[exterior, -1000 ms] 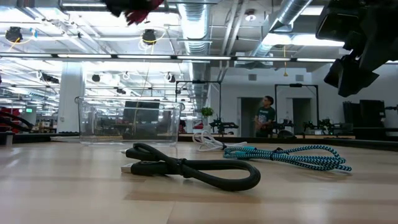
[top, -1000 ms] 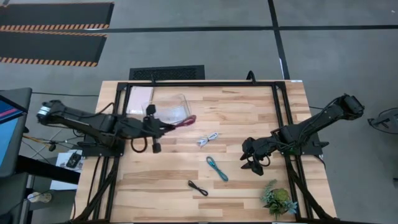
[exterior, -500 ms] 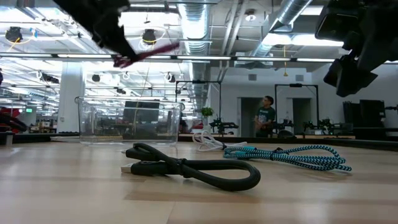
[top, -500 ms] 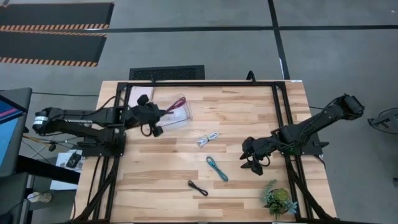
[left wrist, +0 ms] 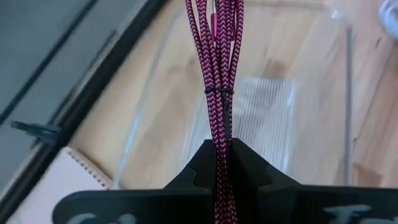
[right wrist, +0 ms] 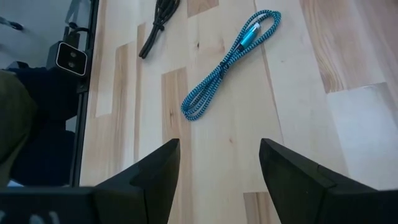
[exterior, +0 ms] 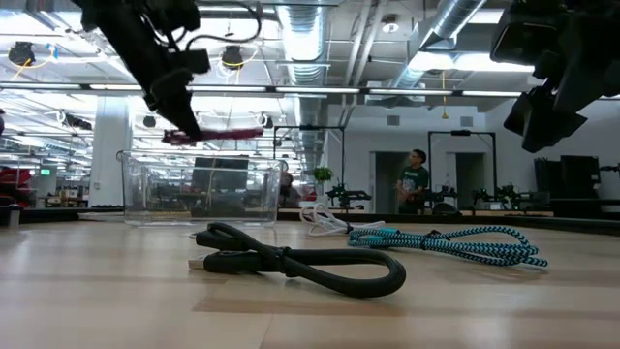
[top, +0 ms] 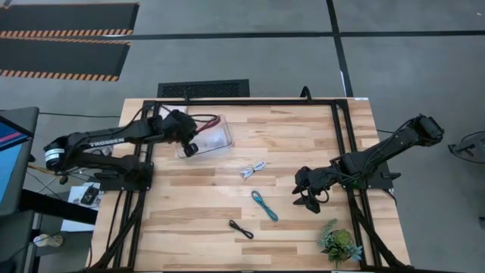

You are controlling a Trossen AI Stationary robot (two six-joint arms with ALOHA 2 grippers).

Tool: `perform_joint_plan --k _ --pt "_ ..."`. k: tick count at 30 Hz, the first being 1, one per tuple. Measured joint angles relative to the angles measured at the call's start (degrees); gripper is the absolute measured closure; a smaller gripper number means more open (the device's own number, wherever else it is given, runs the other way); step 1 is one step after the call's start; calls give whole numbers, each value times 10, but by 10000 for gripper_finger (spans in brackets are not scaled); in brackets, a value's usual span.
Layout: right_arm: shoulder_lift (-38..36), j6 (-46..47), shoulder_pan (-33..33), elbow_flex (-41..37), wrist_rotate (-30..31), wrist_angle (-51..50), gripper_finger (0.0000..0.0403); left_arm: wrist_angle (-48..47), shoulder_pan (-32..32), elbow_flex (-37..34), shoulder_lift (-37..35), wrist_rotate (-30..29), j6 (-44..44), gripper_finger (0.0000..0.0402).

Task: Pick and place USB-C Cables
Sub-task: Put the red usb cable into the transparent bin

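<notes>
My left gripper needs to release the maroon-red cable on the ribbed patch inside the clear plastic container (top: 211, 139) (left wrist: 241, 127). The cable is now level just above the container's rim.
My left gripper (top: 197, 130) is shut on the maroon-red cable (top: 211, 123) and hovers over the clear plastic container (top: 221, 138) near the table's far left corner. In the low view the cable (exterior: 221, 134) is level just above the container's rim (exterior: 201, 155). The white cable (top: 254, 168), the teal cable (top: 264, 205) and the black cable (top: 241, 228) lie flat on the wood. My right gripper (top: 309, 200) waits open above the table, to the right of the teal cable (right wrist: 227, 65). My left gripper pinches the folded maroon-red bundle near one end (left wrist: 222, 134) between its two fingers, several strands together. The fingers lie along the bundle, which reaches out straight ahead of them. The cable is lifted clear and stays about level above the container (left wrist: 267, 106).
A small green potted plant (top: 339, 244) stands at the near right corner. A pale pad (top: 170, 121) lies left of the container. A black frame rail (top: 242, 103) borders the table. The wood between the three loose cables and the container is bare.
My left gripper has swung from the container's near right side toward the table's far edge and come down, carrying the maroon-red cable. The cable, before high above and right of the container, is now level just over its opening. The gripper stayed shut.
</notes>
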Motion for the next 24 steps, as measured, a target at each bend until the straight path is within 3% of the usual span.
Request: perform_joint_plan --k 16,24 --pt "0 0 0 0 0 0 159 47 42 0 171 29 53 401" --pt "0 0 0 0 0 -1 159 73 60 4 218 76 58 401"
